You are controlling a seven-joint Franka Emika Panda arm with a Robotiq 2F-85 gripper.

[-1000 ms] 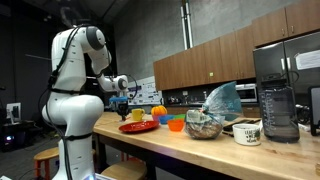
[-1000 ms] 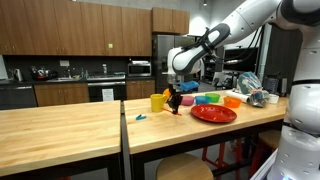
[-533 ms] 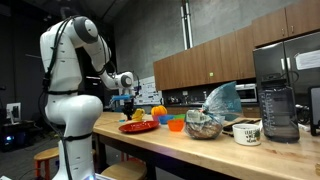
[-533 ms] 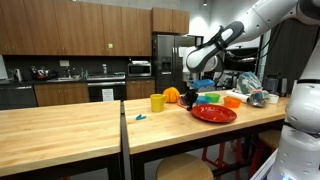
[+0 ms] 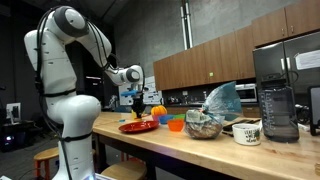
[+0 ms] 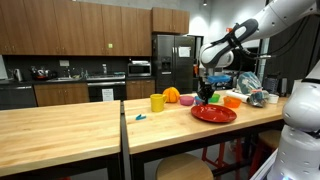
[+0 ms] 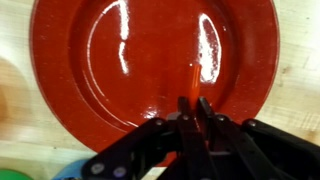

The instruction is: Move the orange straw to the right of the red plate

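Observation:
Next, my gripper lets go of the orange straw on the counter (image 5: 164, 126) between the red plate and the orange cup.
The red plate (image 7: 150, 55) fills the wrist view, glossy and round, and lies on the wooden counter in both exterior views (image 5: 138, 127) (image 6: 213, 114). My gripper (image 7: 195, 108) is shut on the thin orange straw (image 7: 190, 82), which sticks out from between the fingertips over the plate. In both exterior views the gripper (image 5: 137, 101) (image 6: 205, 90) hangs a little above the plate, fingers pointing down. The straw shows there as a thin orange line at the fingertips.
A yellow cup (image 6: 157, 102), an orange pumpkin (image 6: 171, 95) and several small coloured cups (image 6: 231, 100) stand round the plate. A crumpled bag (image 5: 215, 108), a mug (image 5: 246, 132) and a large water bottle (image 5: 278, 100) stand further along the counter. A small blue item (image 6: 140, 117) lies near the table gap.
The arm has carried the gripper with the straw from beside the yellow cup and orange pumpkin across to above the red plate, and has risen a little.

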